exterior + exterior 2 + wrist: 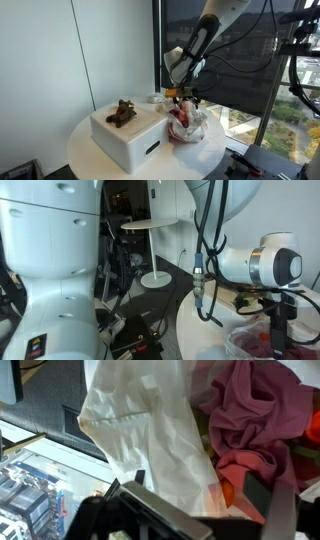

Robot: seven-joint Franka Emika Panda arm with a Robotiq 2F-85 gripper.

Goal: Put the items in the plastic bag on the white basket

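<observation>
My gripper is to reach into the plastic bag's opening next and close on the bunched middle of the pink cloth (182, 106) (257, 425).
The white basket (130, 138) stands on the round table, and a brown lumpy toy (122, 112) lies on top of it. Beside it sits the white wrinkly plastic bag (187, 126) (150, 440) (262, 340). In the wrist view a pink cloth (255, 410) and an orange fruit (228, 490) show inside the bag. My gripper (182, 97) (200, 495) (278, 330) hangs just over the bag's mouth. It is open, with one dark finger (265, 490) by the pink cloth and the other on the far side of the bag's plastic. It holds nothing.
The white round table (90, 155) is small, and its edge lies close around the basket and bag. A window with a dark frame (270, 90) stands right behind the bag. A robot base and cables (60, 270) fill the other side.
</observation>
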